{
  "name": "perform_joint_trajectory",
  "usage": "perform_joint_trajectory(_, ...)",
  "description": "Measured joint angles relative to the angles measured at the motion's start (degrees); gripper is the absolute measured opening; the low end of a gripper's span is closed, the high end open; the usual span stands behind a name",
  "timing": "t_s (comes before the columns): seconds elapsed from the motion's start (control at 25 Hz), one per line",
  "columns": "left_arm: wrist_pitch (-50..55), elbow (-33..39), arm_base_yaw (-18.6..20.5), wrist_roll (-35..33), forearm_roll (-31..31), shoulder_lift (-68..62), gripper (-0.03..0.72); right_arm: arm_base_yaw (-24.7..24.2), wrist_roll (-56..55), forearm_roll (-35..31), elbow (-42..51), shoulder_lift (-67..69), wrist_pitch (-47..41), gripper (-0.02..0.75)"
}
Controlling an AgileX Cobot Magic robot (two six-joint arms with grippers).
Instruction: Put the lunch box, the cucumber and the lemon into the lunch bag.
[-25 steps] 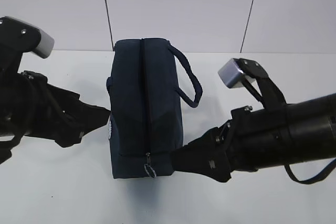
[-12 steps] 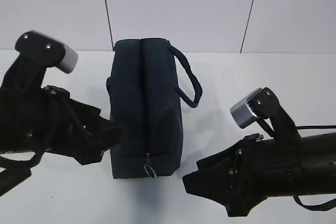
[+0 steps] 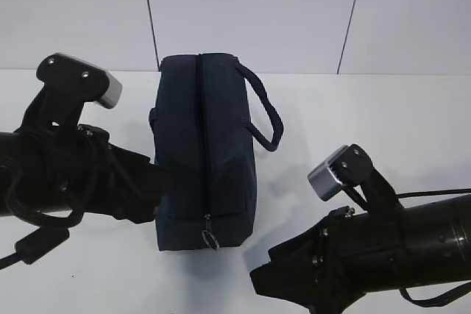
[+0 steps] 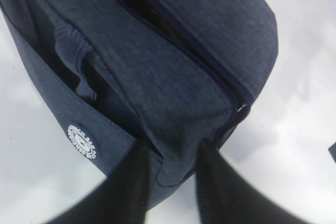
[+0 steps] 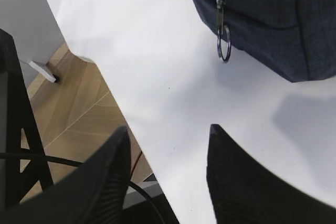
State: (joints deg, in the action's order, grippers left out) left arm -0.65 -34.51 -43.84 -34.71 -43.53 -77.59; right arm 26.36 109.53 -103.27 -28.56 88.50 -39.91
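Next, I pinch the near corner's fabric (image 4: 176, 139) with my left gripper and pull the lunch bag's opening wider, as it shows only a narrow slit along the zipper.
The lunch bag (image 3: 204, 152) is dark navy and stands on the white table with its zipper open; the metal ring pull (image 3: 210, 239) hangs at the near end. My left gripper (image 3: 163, 182) is open at the bag's near left corner. In the left wrist view its jaws (image 4: 174, 142) stand either side of the bag's corner fabric (image 4: 157, 77). My right gripper (image 3: 257, 281) is open and empty, low at the front right, apart from the bag. In the right wrist view the right gripper (image 5: 168, 129) hangs over the table's edge, with the ring pull (image 5: 224, 43) ahead. The lunch box, cucumber and lemon are out of view.
The table's front edge (image 5: 131, 124) runs under my right gripper, with wooden floor (image 5: 79, 114), a black stand (image 5: 21, 119) and a cable below. One bag handle (image 3: 263, 112) sticks out to the right. A white panelled wall (image 3: 294, 12) stands behind the table.
My left gripper has moved right, up to the bag's near left corner. My right gripper has pulled back from the bag's right side, down toward the table's front edge.
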Motion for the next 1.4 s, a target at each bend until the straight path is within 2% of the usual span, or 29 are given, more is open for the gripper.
perform_joint_trajectory(0.12, -0.24, 0.00, 0.00, 0.00, -0.62, 0.00, 0.115, 0.00, 0.22, 0.00, 0.00, 0.35, -0.36, 0.380)
perform_joint_trajectory(0.16, -0.37, 0.00, 0.00, 0.00, -0.78, 0.00, 0.074, 0.00, 0.52, -0.09, 0.00, 0.35, -0.48, 0.380)
perform_joint_trajectory(0.28, -0.80, 0.00, 0.00, 0.00, -0.95, 0.00, 0.015, 0.00, 1.21, -0.09, -0.20, 0.38, -1.23, 0.380)
perform_joint_trajectory(0.44, -0.95, 0.00, 0.00, 0.00, -1.16, 0.00, 0.001, 0.00, 1.48, -0.20, -0.37, 0.48, -1.46, 0.380)
perform_joint_trajectory(0.64, 0.07, 0.00, 0.00, 0.00, -2.51, 0.00, 0.032, 0.00, 1.69, -0.20, -0.37, 0.48, -1.46, 0.380)
perform_joint_trajectory(0.72, 0.17, 0.00, 0.00, 0.00, -2.86, 0.00, 0.095, 0.00, 1.69, -0.20, -0.37, 0.48, -1.46, 0.380)
perform_joint_trajectory(0.84, 0.17, 0.00, 0.00, 0.00, -3.26, 0.00, 0.244, 0.00, 1.69, -0.20, -0.47, 0.48, -1.46, 0.380)
perform_joint_trajectory(0.96, 0.17, 0.00, 0.00, 0.00, -3.39, -0.25, 0.333, 0.00, 1.69, -0.20, -0.47, 0.48, -1.50, 0.380)
perform_joint_trajectory(1.28, -1.46, 0.00, 0.00, 0.00, -3.10, -4.36, 0.360, 0.00, 1.69, -0.20, -0.71, 0.48, -1.69, 0.380)
perform_joint_trajectory(1.4, -1.72, -0.22, 0.00, 0.00, -1.93, -4.83, 0.296, 0.00, 1.69, -0.20, -0.71, 0.48, -1.82, 0.380)
